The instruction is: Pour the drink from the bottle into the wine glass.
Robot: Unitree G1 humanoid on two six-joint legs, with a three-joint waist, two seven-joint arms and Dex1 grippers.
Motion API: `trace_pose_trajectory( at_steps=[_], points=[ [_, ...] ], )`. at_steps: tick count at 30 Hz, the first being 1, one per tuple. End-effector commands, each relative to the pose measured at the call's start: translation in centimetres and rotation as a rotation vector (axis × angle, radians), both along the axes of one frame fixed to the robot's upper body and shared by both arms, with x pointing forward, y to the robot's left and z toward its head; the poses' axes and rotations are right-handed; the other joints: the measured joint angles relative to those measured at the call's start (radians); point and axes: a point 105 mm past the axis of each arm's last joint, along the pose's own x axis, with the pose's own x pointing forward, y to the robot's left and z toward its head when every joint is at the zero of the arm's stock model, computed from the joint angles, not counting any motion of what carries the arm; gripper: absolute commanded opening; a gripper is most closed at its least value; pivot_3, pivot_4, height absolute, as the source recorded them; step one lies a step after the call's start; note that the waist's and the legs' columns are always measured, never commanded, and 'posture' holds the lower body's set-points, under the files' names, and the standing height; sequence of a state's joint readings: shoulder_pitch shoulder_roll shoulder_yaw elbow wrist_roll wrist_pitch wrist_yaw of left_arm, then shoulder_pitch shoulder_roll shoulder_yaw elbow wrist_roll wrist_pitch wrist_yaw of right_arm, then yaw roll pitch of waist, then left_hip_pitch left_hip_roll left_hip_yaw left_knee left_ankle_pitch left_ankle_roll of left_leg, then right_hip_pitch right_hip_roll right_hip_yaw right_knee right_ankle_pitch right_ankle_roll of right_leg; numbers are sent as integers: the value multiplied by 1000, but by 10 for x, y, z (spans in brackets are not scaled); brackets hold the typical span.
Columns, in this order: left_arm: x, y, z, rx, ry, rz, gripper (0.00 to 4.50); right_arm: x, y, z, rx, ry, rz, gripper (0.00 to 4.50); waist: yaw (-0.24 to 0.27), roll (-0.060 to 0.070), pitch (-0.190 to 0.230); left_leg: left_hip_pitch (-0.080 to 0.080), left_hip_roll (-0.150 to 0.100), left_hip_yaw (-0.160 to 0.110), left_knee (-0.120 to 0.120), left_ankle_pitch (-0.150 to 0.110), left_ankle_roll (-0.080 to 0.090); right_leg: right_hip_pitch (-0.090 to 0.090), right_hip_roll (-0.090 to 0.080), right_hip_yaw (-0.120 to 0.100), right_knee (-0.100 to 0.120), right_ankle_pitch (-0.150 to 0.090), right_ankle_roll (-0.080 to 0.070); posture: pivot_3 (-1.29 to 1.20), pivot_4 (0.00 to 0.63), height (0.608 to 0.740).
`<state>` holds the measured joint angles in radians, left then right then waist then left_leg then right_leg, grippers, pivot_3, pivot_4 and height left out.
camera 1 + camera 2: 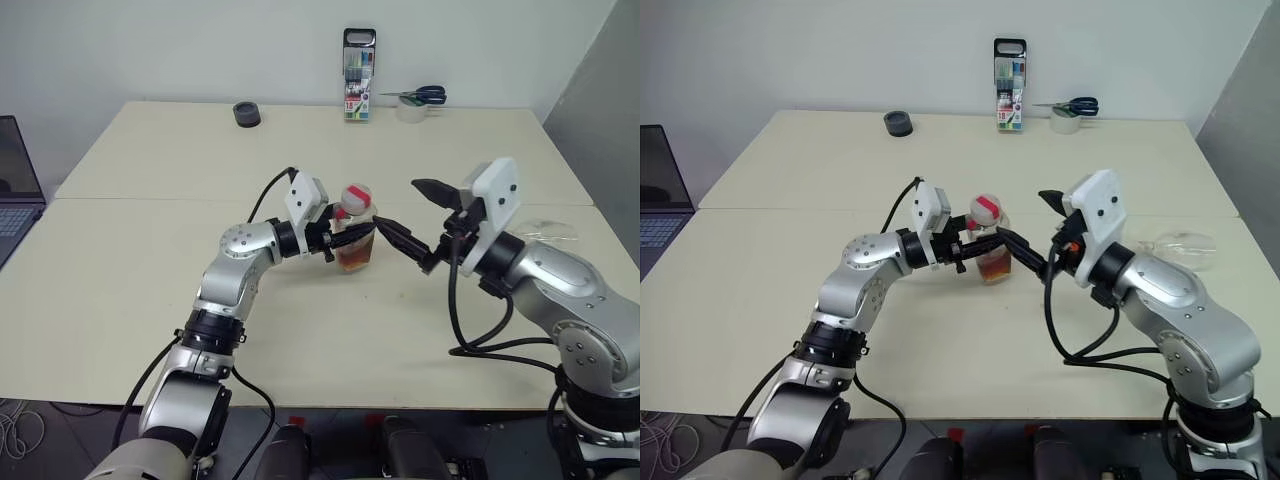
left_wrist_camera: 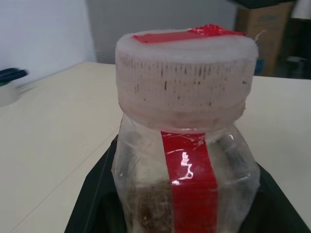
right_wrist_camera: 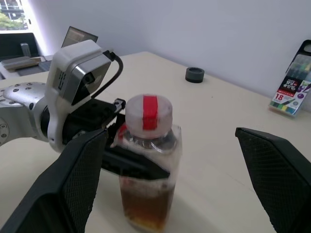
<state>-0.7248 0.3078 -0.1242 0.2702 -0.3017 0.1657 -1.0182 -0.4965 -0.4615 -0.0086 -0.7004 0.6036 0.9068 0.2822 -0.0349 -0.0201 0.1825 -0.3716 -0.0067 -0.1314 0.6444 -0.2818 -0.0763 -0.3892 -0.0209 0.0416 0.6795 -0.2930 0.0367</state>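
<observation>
My right gripper's fingers are short of the cap that closes the bottle, so they should move in open and grip the cap's sides (image 3: 148, 120) before any pouring.
The bottle (image 1: 356, 240) stands upright mid-table, clear plastic with a pale cap (image 1: 357, 195) crossed by red tape and a red strip (image 2: 187, 179) down its side. The amber drink (image 3: 146, 206) fills its lower part. My left gripper (image 1: 352, 236) reaches in from the left and is shut on the bottle's body below the neck. My right gripper (image 1: 398, 206) is open just right of the bottle, its fingers (image 3: 80, 182) spread wide at either side of it without touching. The wine glass (image 1: 1185, 245) shows as a clear shape behind my right arm, apparently lying on its side.
At the table's far edge stand a marker case (image 1: 359, 74), a tape roll with scissors (image 1: 412, 104) and a small dark round object (image 1: 247, 114). A laptop (image 1: 15, 190) sits off the left side. The table (image 1: 130, 290) has open surface around the bottle.
</observation>
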Motion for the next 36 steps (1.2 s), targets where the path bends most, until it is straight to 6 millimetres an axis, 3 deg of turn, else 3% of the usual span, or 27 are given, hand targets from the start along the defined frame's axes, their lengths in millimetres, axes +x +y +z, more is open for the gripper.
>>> trace_pose_trajectory(
  at_steps=[1,14,17,23,25,28,36],
  points=[
    [-6,-11,15,-8,-51,-102,1803,1,12,9,11,-45,-19,4500,0,0,0,0,0,0,0,0,0,0,0,0,0,0,0,0,150,740],
    [-13,-13,10,8,-35,-177,1803,12,24,-5,6,-4,-33,4500,0,0,0,-13,0,-1,2,1,0,-14,-1,0,3,0,-1,0,150,740],
    [-14,-10,8,17,-32,-178,1803,13,24,-6,7,-12,-27,3877,0,0,0,-14,0,-1,2,1,0,-15,-1,0,3,0,-1,0,150,740],
    [-16,-7,5,32,-24,-182,1799,10,29,-4,23,-26,20,1889,-1,0,0,-14,-1,-1,2,1,0,-15,-1,0,3,0,-1,0,150,740],
    [-17,-6,4,37,-20,-187,1799,7,32,-4,14,-29,57,1879,-1,0,0,-14,0,-1,2,1,0,-15,-1,0,3,0,-1,0,150,740],
    [-19,-5,1,63,-17,-209,1798,-7,41,-10,-77,-48,290,1879,-1,0,0,-14,-1,0,2,1,0,-15,-1,0,3,0,-1,0,150,740],
    [-19,-4,0,69,-22,-221,1797,24,17,-6,-252,-13,499,1879,-11,0,0,-13,0,0,2,0,1,-15,1,-1,3,1,-1,0,150,740]
  ],
)
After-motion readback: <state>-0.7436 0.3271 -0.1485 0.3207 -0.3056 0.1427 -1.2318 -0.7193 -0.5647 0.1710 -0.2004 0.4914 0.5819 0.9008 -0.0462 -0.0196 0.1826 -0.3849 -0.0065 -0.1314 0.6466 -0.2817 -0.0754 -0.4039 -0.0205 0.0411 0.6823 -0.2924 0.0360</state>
